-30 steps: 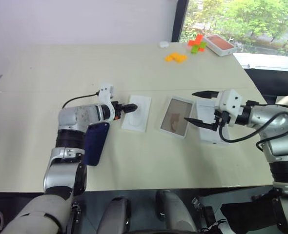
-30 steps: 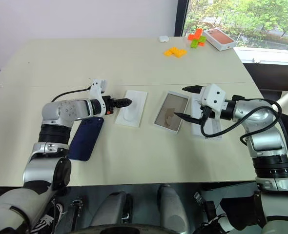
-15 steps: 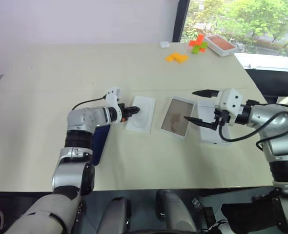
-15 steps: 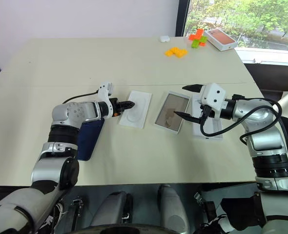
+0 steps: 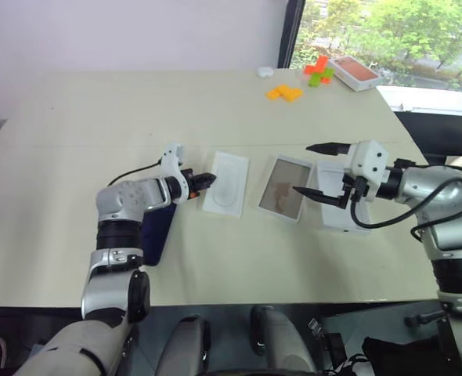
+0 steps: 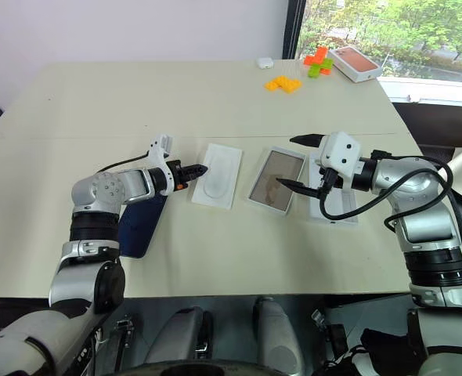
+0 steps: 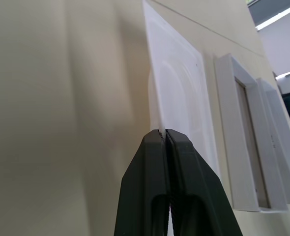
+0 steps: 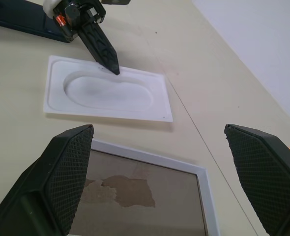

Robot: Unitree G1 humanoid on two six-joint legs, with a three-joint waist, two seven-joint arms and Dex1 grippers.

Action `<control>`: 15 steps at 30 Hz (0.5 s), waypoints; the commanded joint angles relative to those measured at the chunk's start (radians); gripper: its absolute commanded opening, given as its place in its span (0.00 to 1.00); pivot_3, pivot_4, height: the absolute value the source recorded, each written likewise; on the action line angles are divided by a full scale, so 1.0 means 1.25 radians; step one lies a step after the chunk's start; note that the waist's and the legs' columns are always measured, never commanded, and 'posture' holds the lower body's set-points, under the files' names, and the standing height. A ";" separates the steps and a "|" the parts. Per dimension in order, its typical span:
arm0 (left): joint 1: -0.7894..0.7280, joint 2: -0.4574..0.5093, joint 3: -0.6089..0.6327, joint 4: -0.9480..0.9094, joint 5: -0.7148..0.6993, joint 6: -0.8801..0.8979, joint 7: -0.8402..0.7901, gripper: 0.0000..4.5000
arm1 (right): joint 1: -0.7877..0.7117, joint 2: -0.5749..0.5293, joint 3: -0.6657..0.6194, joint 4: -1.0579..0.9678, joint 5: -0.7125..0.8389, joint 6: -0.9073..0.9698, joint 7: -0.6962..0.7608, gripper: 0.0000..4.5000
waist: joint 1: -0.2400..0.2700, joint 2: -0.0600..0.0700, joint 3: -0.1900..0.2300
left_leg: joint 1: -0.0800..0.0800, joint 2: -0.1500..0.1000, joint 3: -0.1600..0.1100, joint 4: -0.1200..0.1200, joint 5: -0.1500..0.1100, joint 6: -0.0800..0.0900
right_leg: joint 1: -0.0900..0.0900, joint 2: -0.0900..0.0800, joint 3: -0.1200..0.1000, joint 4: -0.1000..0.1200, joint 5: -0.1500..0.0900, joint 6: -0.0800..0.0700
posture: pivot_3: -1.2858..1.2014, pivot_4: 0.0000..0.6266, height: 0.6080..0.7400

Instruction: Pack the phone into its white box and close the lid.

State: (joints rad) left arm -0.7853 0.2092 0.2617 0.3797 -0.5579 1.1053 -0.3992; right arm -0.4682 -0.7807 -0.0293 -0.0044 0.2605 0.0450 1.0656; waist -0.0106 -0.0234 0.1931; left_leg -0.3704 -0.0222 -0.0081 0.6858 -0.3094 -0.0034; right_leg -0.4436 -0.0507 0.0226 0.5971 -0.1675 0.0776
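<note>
My left gripper is to let go of the white tray in the white-rimmed open box with the brownish inside (image 5: pixel 286 189) (image 7: pixel 252 142).
The dark navy phone (image 5: pixel 159 231) lies flat on the table, partly under my left forearm. To its right is the white box (image 5: pixel 229 186), a shallow tray with a rounded recess. My left gripper (image 5: pixel 210 179) is shut on the tray's near left rim; a white sliver shows between its fingertips (image 7: pixel 155 140). A white-rimmed open box with a brownish inside (image 5: pixel 284 189) lies further right. My right gripper (image 5: pixel 304 168) hangs wide open above the table, over the gap between that box and a plain white box-sized piece (image 5: pixel 342 213). I cannot tell whether either is the lid.
At the far right corner are an orange-topped white box (image 5: pixel 351 72), green and orange blocks (image 5: pixel 317 70), yellow blocks (image 5: pixel 282 92) and a small white object (image 5: pixel 263 71). The table's front edge runs just below the phone.
My left gripper's fingers have closed from open to shut at the tray's rim. The right arm has stayed where it was, still open.
</note>
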 commanded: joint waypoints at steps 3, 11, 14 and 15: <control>0.001 0.010 0.000 -0.031 -0.005 0.007 0.010 0.01 | -0.011 -0.004 -0.023 -0.032 0.015 -0.001 -0.007 1.00 | -0.001 0.000 0.000 | 0.000 0.000 0.000 0.000 0.000 0.000 | 0.000 0.000 0.000 0.000 0.000 0.000 | 0.52 0.24 1.00; -0.047 -0.012 0.131 -0.011 -0.101 0.059 0.054 0.01 | -0.004 -0.006 -0.026 -0.038 0.014 0.004 -0.009 1.00 | -0.001 0.000 0.000 | 0.000 0.000 0.000 0.000 0.000 0.000 | 0.000 0.000 0.000 0.000 0.000 0.000 | 0.52 0.24 1.00; -0.068 -0.038 0.176 -0.017 -0.132 0.063 0.094 0.01 | 0.016 -0.014 -0.032 -0.046 0.028 0.016 0.005 1.00 | 0.001 0.000 0.000 | 0.000 0.000 0.000 0.000 0.000 0.000 | 0.000 0.000 0.000 0.000 0.000 0.000 | 0.52 0.24 1.00; -0.072 -0.045 0.180 -0.022 -0.139 0.066 0.099 0.01 | 0.023 -0.018 -0.036 -0.050 0.040 0.029 0.013 1.00 | 0.002 0.000 0.000 | 0.000 0.000 0.000 0.000 0.000 0.000 | 0.000 0.000 0.000 0.000 0.000 0.000 | 0.52 0.24 1.00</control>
State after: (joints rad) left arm -0.8471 0.1632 0.4648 0.3808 -0.6906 1.1795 -0.2914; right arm -0.4434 -0.7849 -0.0378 -0.0265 0.2742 0.0678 1.0695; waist -0.0083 -0.0235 0.1931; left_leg -0.3707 -0.0224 -0.0086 0.6858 -0.3094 -0.0034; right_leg -0.4436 -0.0507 0.0224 0.5970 -0.1675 0.0776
